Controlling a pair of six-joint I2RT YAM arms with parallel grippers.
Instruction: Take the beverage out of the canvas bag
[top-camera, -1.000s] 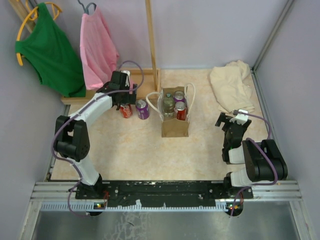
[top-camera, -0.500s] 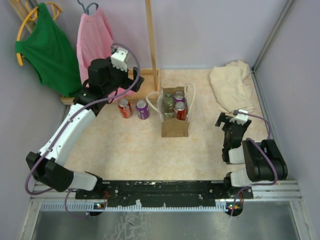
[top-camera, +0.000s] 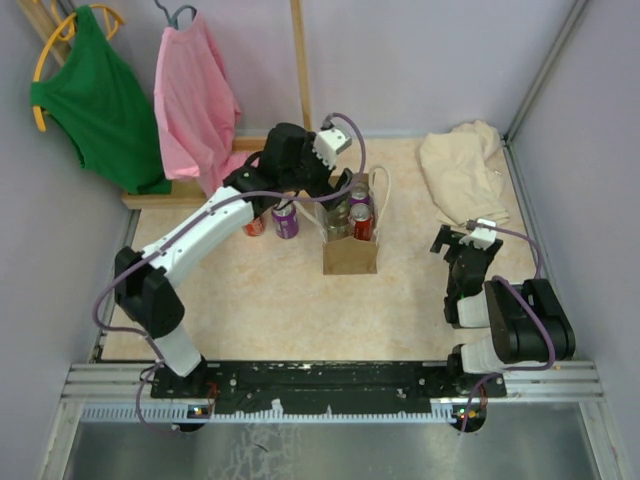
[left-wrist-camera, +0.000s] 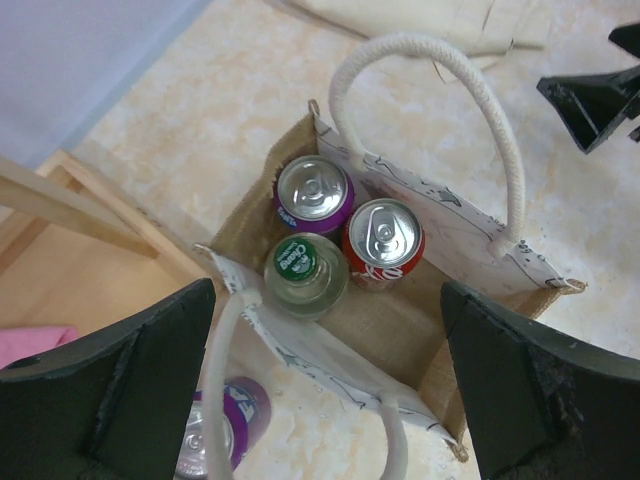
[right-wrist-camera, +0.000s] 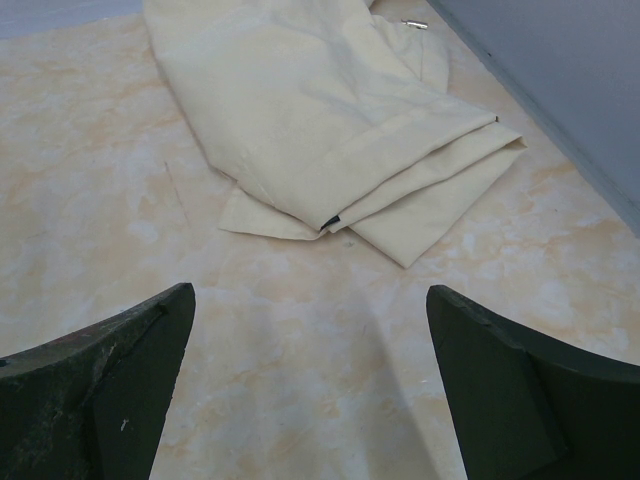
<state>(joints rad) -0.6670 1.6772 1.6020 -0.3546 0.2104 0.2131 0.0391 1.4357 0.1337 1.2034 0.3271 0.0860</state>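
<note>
The robot's left gripper needs to close on the upper sides of the red can (top-camera: 361, 219) (left-wrist-camera: 386, 254) inside the canvas bag, next to the green-capped bottle.
The canvas bag (top-camera: 350, 256) stands upright mid-table with two white loop handles. It holds a purple can (top-camera: 358, 194), a red can (top-camera: 362, 222) and a green-capped bottle (top-camera: 337, 208). My left gripper (top-camera: 336, 184) hovers open just above the bag's far left side. In the left wrist view its open, empty gripper (left-wrist-camera: 328, 290) looks down into the bag (left-wrist-camera: 420, 335) at the purple can (left-wrist-camera: 313, 190), red can (left-wrist-camera: 382, 240) and bottle (left-wrist-camera: 305, 270). My right gripper (top-camera: 462, 241) is open and empty at the right, apart from the bag.
A red can (top-camera: 253, 225) and a purple can (top-camera: 285, 218) stand on the table left of the bag. A folded beige cloth (top-camera: 462, 175) lies at back right, also in the right wrist view (right-wrist-camera: 320, 120). A wooden rack (top-camera: 303, 80) with green and pink shirts stands at back left.
My left arm has lifted away from the two cans on the table and swung right to above the bag. The right arm has not moved.
</note>
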